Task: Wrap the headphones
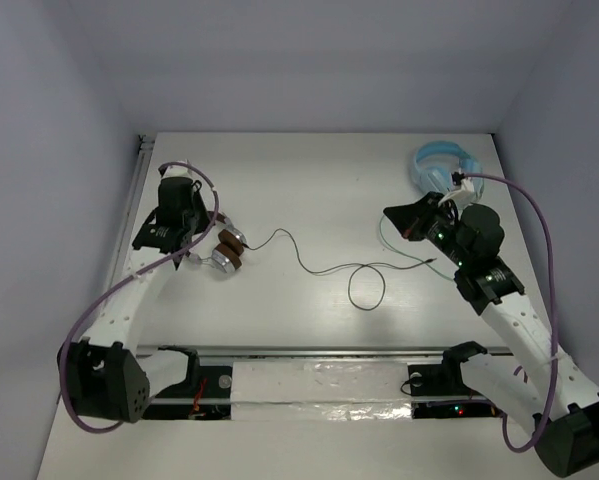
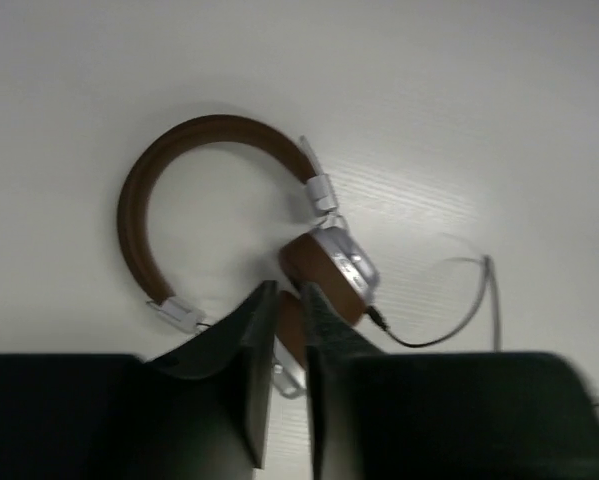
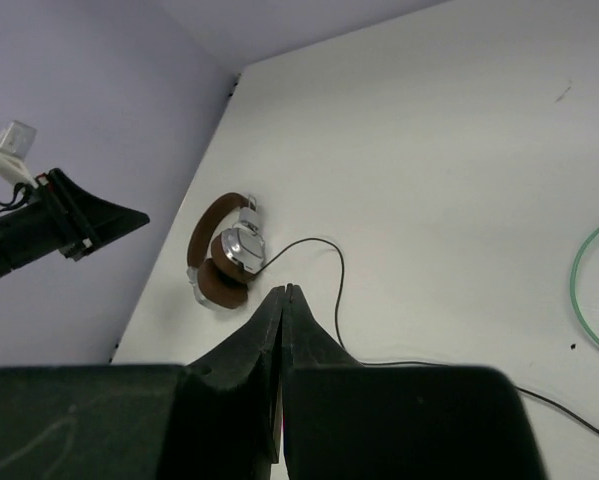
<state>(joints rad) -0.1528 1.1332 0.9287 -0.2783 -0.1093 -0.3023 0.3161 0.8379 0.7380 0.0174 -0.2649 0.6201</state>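
The left gripper hovers nearly shut over the thick earcups, so it should open and grab the slim brown headband [image 2: 136, 196] opposite them to lift the headphones.
The headphones [image 1: 227, 250] lie flat at the left of the table, with brown headband [image 2: 179, 140], brown pads and silver earcups [image 2: 344, 262]. Their thin black cable [image 1: 319, 268] runs right across the table into a loop. My left gripper [image 1: 201, 243] hovers right over the earcups. Its jaws stand a narrow gap apart with nothing between them, and one ear pad shows below through the gap [image 2: 287, 292]. My right gripper [image 1: 391, 214] is shut and empty, above the table near the cable's far end. In the right wrist view it [image 3: 284, 290] points toward the headphones [image 3: 224, 262].
Light blue headphones [image 1: 441, 163] lie at the back right, and their pale green cable [image 1: 384, 235] curves beside the right arm. White walls close in the back and both sides. A metal rail [image 1: 319, 352] runs along the near edge.
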